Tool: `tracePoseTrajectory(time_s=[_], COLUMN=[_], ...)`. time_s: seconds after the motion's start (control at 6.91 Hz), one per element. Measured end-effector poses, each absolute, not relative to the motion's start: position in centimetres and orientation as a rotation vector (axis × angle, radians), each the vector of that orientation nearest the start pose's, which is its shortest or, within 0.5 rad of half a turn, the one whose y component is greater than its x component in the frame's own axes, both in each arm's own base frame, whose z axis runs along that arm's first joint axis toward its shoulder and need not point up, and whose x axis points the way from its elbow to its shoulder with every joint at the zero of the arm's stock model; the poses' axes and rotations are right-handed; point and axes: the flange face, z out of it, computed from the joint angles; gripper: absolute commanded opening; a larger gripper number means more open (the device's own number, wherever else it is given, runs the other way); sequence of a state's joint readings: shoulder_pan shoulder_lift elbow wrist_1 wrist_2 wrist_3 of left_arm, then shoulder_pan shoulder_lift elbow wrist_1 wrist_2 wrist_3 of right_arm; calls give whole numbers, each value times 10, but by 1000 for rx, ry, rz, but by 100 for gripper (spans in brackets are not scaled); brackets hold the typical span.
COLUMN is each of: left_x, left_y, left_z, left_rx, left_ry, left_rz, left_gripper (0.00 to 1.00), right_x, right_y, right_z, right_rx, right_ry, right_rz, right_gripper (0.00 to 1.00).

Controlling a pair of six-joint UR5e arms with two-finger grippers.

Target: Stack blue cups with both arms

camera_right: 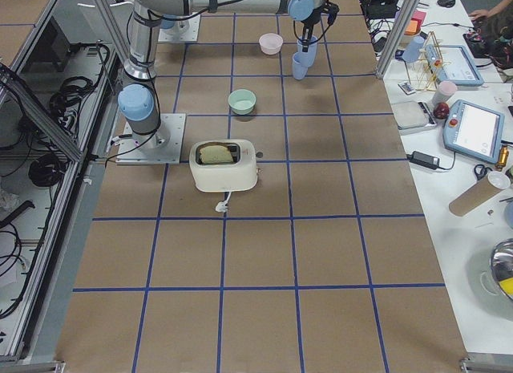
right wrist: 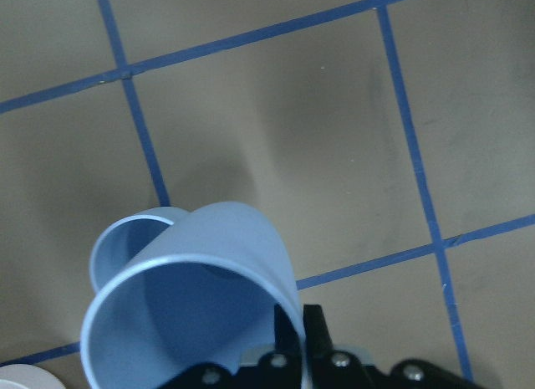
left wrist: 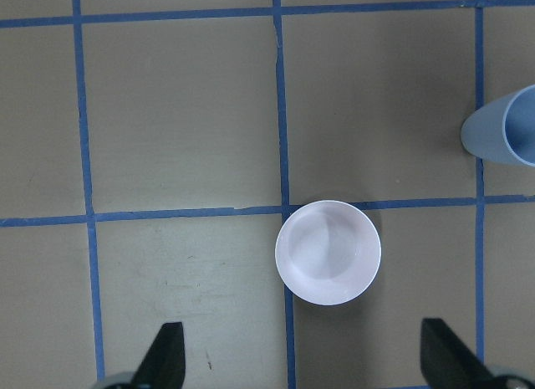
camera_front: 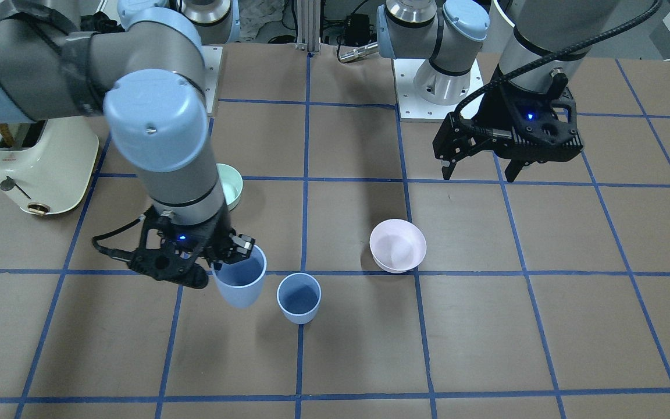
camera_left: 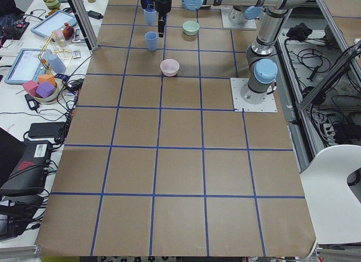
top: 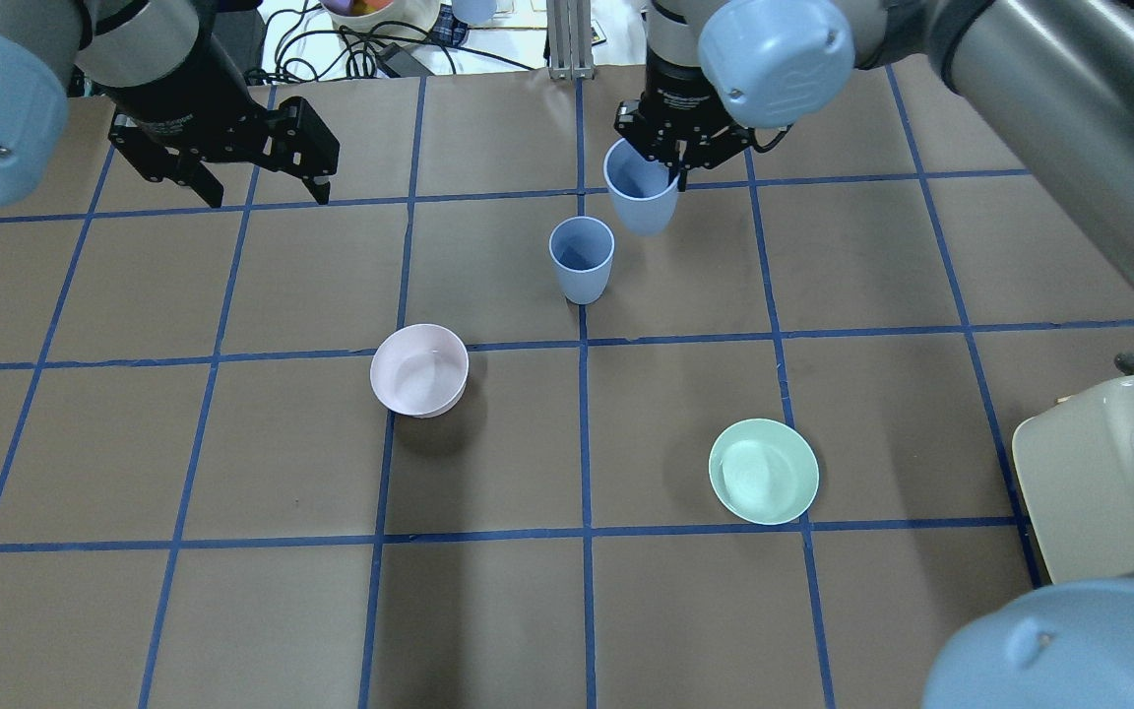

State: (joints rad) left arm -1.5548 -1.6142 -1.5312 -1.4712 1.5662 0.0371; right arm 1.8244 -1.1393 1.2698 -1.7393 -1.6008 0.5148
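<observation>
My right gripper has its blue cup. It will let go of it inside the second blue cup standing on the table (camera_front: 298, 296) (right wrist: 134, 245).
My right gripper (top: 670, 167) is shut on the rim of one blue cup (top: 641, 192) and holds it upright off the table. In the front view that gripper (camera_front: 236, 251) and the held cup (camera_front: 241, 283) sit just beside the second blue cup (camera_front: 299, 298). The second cup (top: 582, 258) stands upright on the table. In the right wrist view the held cup (right wrist: 192, 322) covers most of the standing cup (right wrist: 125, 247). My left gripper (top: 267, 195) is open and empty, high over the far left of the table. Its wrist view shows the standing cup (left wrist: 506, 134) at the right edge.
A pale pink bowl (top: 419, 369) sits left of centre, directly below my left gripper's camera (left wrist: 328, 251). A mint-green bowl (top: 763, 471) sits nearer the robot on the right. A cream toaster (top: 1108, 473) stands at the right edge.
</observation>
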Motion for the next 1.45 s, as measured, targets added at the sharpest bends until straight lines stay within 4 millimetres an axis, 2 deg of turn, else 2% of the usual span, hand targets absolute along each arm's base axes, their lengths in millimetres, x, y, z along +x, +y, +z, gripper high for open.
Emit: tracePoseTrajectory(time_s=[0.14, 0.29, 0.43, 0.87, 1.45], left_x=[-125, -125, -125, -125, -125], left_y=[-522, -522, -522, -521, -521], left_z=[496, 496, 497, 497, 497], left_rx=[32, 31, 31, 31, 34], left_ry=[3137, 3136, 3135, 3135, 3135], left_rz=[-153, -153, -154, -155, -154], left_gripper=[100, 100, 100, 100, 100], right_x=[320, 336, 341, 340, 338], right_y=[-619, -622, -624, -621, -623], right_z=[399, 393, 386, 374, 370], right_rx=[411, 397, 382, 373, 374], right_ry=[3102, 3099, 3107, 3124, 3128], right_rz=[-70, -57, -41, 31, 42], right_gripper=[0, 0, 0, 0, 2])
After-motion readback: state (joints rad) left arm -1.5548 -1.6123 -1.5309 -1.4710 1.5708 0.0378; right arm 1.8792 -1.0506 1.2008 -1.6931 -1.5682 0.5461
